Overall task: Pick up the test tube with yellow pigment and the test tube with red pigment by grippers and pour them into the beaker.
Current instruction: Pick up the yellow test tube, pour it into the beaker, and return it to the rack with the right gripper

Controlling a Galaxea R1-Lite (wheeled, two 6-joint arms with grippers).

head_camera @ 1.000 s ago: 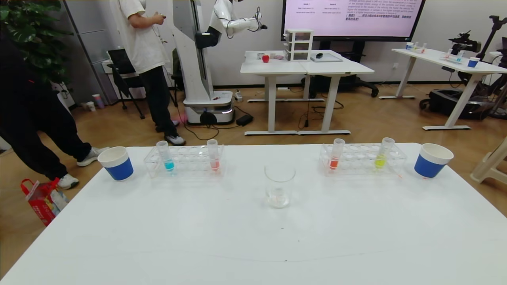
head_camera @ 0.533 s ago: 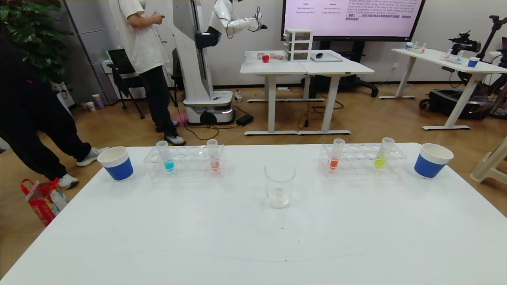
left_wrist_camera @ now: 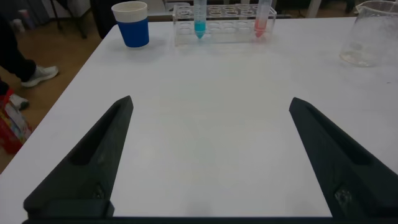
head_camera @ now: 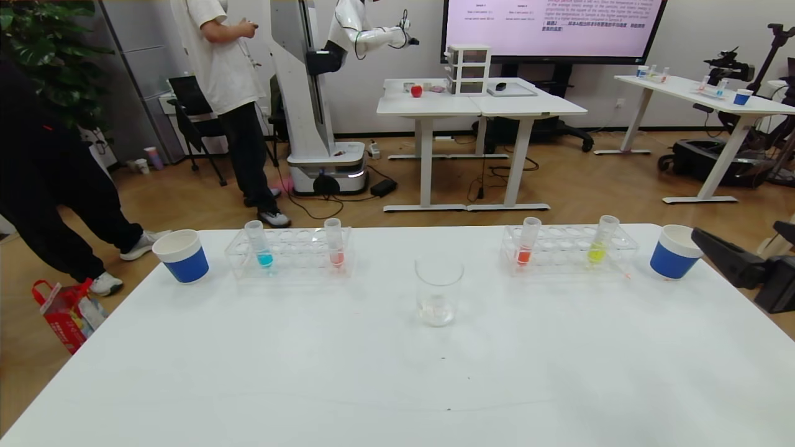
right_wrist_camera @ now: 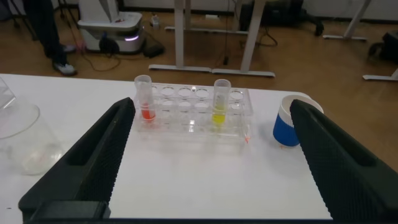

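Note:
I need to close my right gripper on the upper part point(head_camera: 605, 230) point(right_wrist_camera: 221, 94) of the yellow-pigment test tube, just below the tube's rim and above the clear rack.
The yellow-pigment test tube point(head_camera: 598, 247) stands in the right clear rack point(head_camera: 565, 264); it also shows in the right wrist view point(right_wrist_camera: 219, 107). The pale pinkish-red tube point(head_camera: 335, 248) stands in the left rack point(head_camera: 298, 266) and shows in the left wrist view point(left_wrist_camera: 262, 18). The empty beaker point(head_camera: 438, 298) stands mid-table between the racks. My right gripper point(head_camera: 736, 231) is open and empty at the table's right edge, beside the right paper cup and short of the yellow tube; its jaws point(right_wrist_camera: 211, 106) are spread wide. My left gripper point(left_wrist_camera: 210, 101) is open and empty over bare table, out of the head view.
A turquoise tube point(head_camera: 261, 247) shares the left rack, and an orange-red tube point(head_camera: 525, 247) shares the right rack. Blue-and-white paper cups stand at the far left point(head_camera: 182, 256) and far right point(head_camera: 676, 251). People and another robot stand beyond the table.
My right gripper has come into the head view at the right edge, beside the right cup. The tubes, racks and beaker have not moved.

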